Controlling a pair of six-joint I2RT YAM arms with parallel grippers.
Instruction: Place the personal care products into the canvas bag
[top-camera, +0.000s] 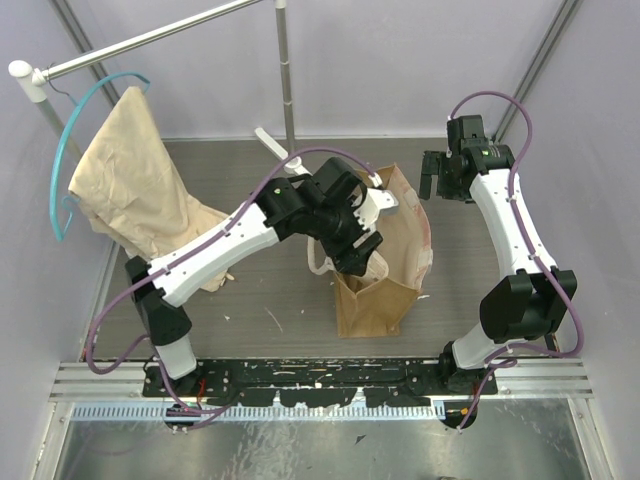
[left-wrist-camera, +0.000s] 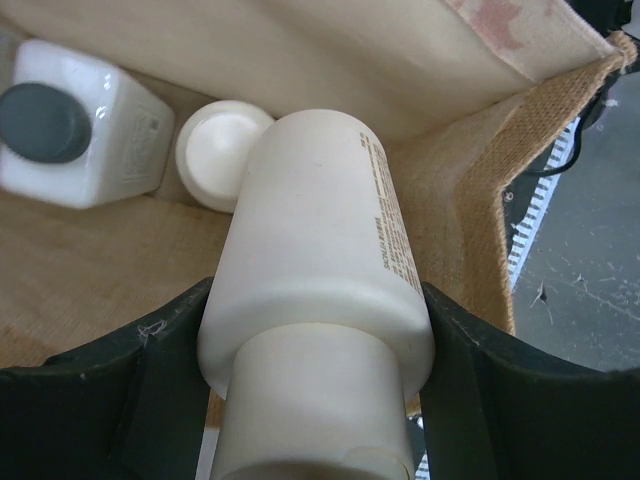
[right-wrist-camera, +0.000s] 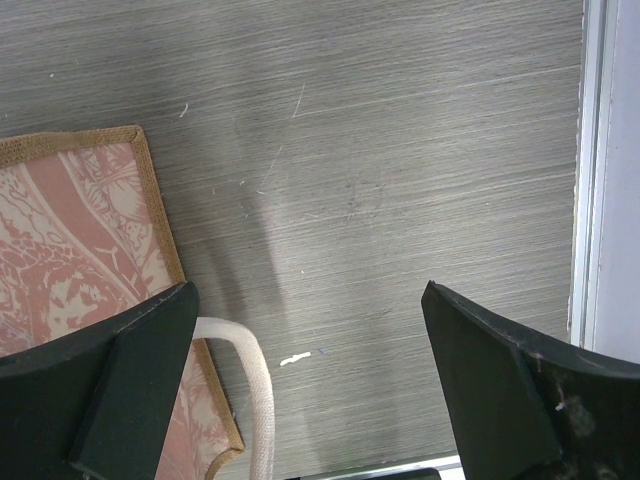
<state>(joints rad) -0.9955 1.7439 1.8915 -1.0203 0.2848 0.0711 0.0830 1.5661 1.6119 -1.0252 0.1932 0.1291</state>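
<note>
The cream cylindrical bottle, now held inside the bag's opening, will go down from my left gripper between the second cream bottle and the canvas bag's front side (top-camera: 369, 284) (left-wrist-camera: 335, 215).
The canvas bag (top-camera: 385, 290) stands at the table's middle, tan with whitish strap handles. My left gripper (top-camera: 358, 258) is over its mouth, shut on a cream cylindrical bottle (left-wrist-camera: 320, 280) held inside the opening. Down in the bag (left-wrist-camera: 470, 190) lie a whitish rectangular bottle with a dark cap (left-wrist-camera: 75, 125) and a second cream bottle, its cap (left-wrist-camera: 222, 150) showing. The fourth bottle is not in view. My right gripper (top-camera: 432, 178) is open and empty at the back right, beside the bag's printed side (right-wrist-camera: 70, 240) and a strap (right-wrist-camera: 255, 385).
A pale beige cloth garment (top-camera: 135, 185) hangs from a teal hanger (top-camera: 75, 130) on a rail at the back left. A vertical pole (top-camera: 287, 80) stands behind the bag. A white frame edge (right-wrist-camera: 605, 170) runs along the table's right side.
</note>
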